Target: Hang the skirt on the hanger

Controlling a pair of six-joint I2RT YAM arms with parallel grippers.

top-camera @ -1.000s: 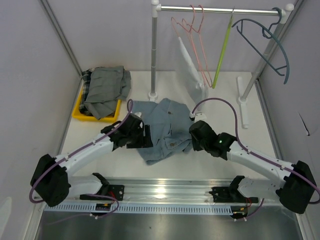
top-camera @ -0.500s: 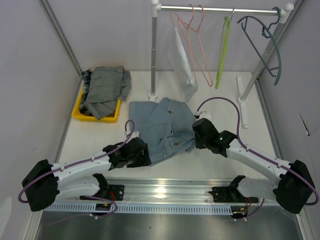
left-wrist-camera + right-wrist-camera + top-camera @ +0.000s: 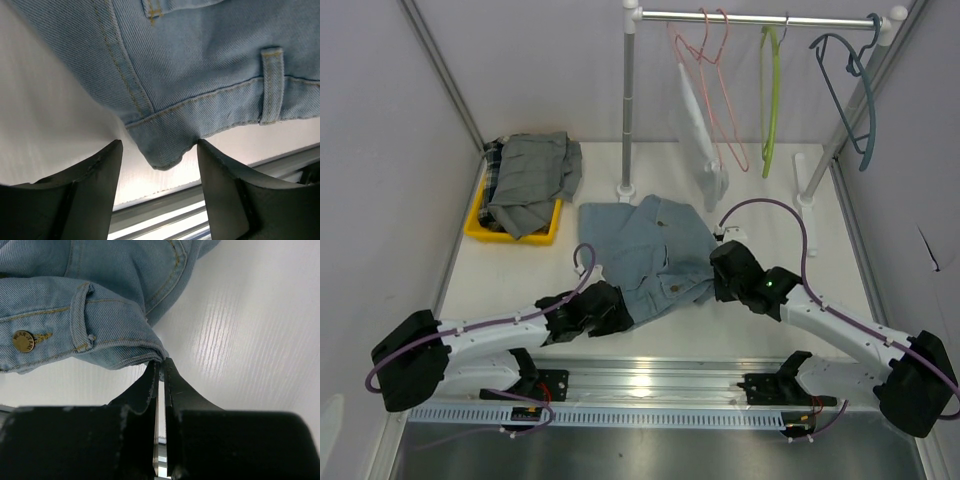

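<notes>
The skirt's waistband corner, now pinched beside a metal button, will be let go by my right gripper on top of the skirt's own denim, a little farther from the near metal rail.
The light blue denim skirt [image 3: 655, 250] lies spread on the white table. My left gripper [image 3: 620, 315] is open at the skirt's near left corner. In the left wrist view the skirt's waistband corner [image 3: 165, 150] hangs between the fingers of my left gripper [image 3: 159, 145] without being pinched. My right gripper [image 3: 718, 282] is shut on the skirt's waistband corner at its right edge. The right wrist view shows my right gripper [image 3: 162, 362] pinching the waistband [image 3: 90, 345] beside a metal button. Pink [image 3: 712, 90], green [image 3: 769, 95] and blue [image 3: 848, 85] hangers hang on the rail.
A clothes rack [image 3: 630, 100] stands at the back with a white cloth [image 3: 698, 130] hanging low over the table. A yellow tray [image 3: 478, 228] with grey clothes [image 3: 528, 180] sits at the back left. A metal rail [image 3: 650, 385] runs along the near edge.
My left arm has pulled back from the skirt's left edge to its near corner. The skirt's near part now lies flatter. The hangers have swung on the rail.
</notes>
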